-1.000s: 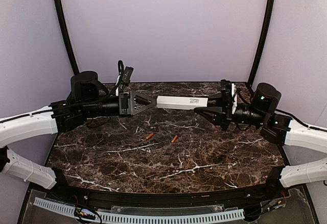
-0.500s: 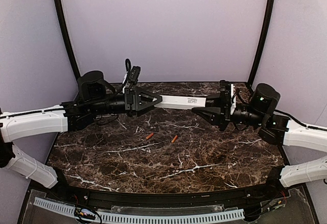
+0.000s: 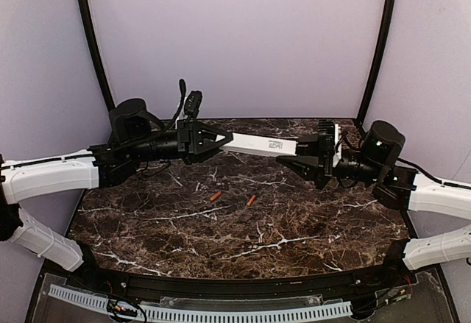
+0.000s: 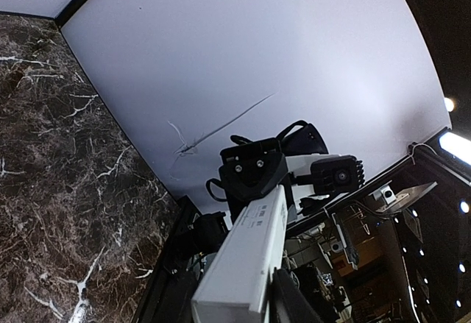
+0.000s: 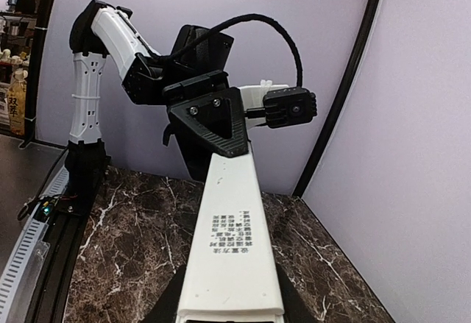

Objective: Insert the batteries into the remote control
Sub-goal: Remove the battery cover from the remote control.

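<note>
My left gripper grips the remote control's body and cover together; it should open, take only the printed cover (image 3: 256, 143), pull it off.
The remote control (image 3: 257, 145), a long white bar with printed text on its upward face, hangs in the air above the back of the table. My right gripper (image 3: 288, 158) is shut on its right end, and my left gripper (image 3: 224, 139) is shut on its left end. The left wrist view has the remote control (image 4: 250, 257) running away from my left gripper (image 4: 235, 310) toward the right arm's black head. From the right wrist, the remote control (image 5: 232, 249) leaves my right gripper (image 5: 232, 312) and ends in the left gripper's jaws. Two batteries (image 3: 215, 196) (image 3: 251, 200), orange-red, lie apart on the marble below.
The dark marble table (image 3: 243, 242) is walled by lilac panels with black posts (image 3: 379, 43) at the back corners. A white slotted cable track (image 3: 221, 312) runs along the near edge behind the arm bases.
My left gripper moved right over the remote's left end and its jaws narrowed onto it. That end of the remote rose slightly. The right gripper and the batteries stayed put.
</note>
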Available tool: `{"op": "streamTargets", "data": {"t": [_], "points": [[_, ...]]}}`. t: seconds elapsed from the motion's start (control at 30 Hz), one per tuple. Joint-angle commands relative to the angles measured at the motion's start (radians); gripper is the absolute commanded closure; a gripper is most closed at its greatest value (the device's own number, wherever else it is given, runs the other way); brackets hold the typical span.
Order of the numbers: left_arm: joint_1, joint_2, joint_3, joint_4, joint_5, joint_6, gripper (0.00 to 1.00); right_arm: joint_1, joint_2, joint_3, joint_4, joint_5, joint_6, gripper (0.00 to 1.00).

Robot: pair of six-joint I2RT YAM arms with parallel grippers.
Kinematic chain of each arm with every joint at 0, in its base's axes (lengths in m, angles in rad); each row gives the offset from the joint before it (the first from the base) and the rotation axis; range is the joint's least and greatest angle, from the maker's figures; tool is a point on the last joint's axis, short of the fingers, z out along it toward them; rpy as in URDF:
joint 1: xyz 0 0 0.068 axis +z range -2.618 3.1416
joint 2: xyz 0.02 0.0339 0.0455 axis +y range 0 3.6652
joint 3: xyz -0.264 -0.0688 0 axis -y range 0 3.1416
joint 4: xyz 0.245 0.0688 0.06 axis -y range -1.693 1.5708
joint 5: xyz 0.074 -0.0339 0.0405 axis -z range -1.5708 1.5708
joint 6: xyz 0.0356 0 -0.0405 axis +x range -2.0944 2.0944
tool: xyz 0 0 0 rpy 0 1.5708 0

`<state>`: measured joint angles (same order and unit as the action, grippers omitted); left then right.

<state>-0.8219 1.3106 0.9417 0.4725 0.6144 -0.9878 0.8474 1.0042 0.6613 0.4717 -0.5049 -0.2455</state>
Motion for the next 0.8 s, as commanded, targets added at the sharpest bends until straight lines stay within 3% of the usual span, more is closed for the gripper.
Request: {"op": "streamTargets", "data": {"t": [0.0, 0.2, 0.4, 0.67, 0.77], "points": [[0.006, 0.009, -0.025, 0.027, 0.008, 0.020, 0.71, 0.012, -0.010, -0.009, 0.015, 0.019, 0.035, 1.00], [0.018, 0.009, -0.038, 0.066, 0.027, -0.011, 0.68, 0.012, -0.016, -0.015, 0.020, 0.026, 0.034, 1.00], [0.018, 0.000, -0.025, -0.009, 0.001, 0.034, 0.52, 0.012, -0.016, -0.021, 0.028, 0.038, 0.036, 1.00], [0.025, -0.031, -0.013, -0.126, -0.063, 0.087, 0.47, 0.012, -0.027, -0.026, 0.018, 0.046, 0.036, 1.00], [0.028, -0.037, -0.011, -0.142, -0.071, 0.090, 0.51, 0.012, -0.030, -0.028, 0.018, 0.049, 0.037, 1.00]]}}
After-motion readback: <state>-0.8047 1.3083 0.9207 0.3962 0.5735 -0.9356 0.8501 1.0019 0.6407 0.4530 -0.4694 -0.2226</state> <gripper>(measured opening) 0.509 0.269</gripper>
